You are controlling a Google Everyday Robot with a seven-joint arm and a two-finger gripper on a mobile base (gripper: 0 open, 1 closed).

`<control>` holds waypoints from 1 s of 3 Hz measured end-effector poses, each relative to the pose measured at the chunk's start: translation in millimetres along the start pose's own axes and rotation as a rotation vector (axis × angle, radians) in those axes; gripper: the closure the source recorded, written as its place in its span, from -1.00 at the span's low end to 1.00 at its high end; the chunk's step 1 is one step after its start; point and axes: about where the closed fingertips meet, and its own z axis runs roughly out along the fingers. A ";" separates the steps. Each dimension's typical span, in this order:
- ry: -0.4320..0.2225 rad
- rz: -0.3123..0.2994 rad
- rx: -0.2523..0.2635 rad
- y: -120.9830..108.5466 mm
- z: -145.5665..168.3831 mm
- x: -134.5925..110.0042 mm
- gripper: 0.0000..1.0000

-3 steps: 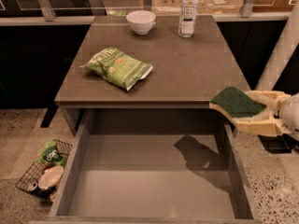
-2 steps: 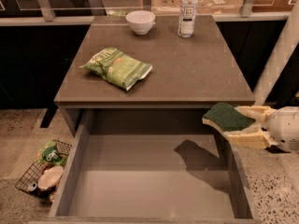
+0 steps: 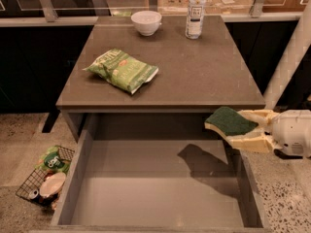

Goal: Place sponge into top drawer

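Note:
Next, my gripper lets go of the sponge close to the middle of the bare drawer bottom (image 3: 144, 168), so that it ends up inside the open drawer.
The sponge (image 3: 229, 120), dark green on top with a yellow foam body, is held between the two pale fingers of my gripper (image 3: 239, 127). The gripper reaches in from the right and holds the sponge in the air over the right side of the open top drawer (image 3: 97, 198), just in front of the table edge. The drawer is a wide shallow grey box pulled out below the tabletop; its flat bottom is bare and carries the shadow of the sponge and gripper.
On the brown table (image 3: 204, 76) lie a crinkly green snack bag (image 3: 122, 70), a white bowl (image 3: 146, 22) and a clear water bottle (image 3: 195, 12) at the back. A wire basket (image 3: 43, 180) with packets stands on the floor at left.
The gripper has carried the sponge leftward and slightly down, from beside the table's right corner to over the drawer's right side.

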 end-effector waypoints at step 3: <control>-0.030 -0.042 -0.296 72.2 133.3 36.0 1.00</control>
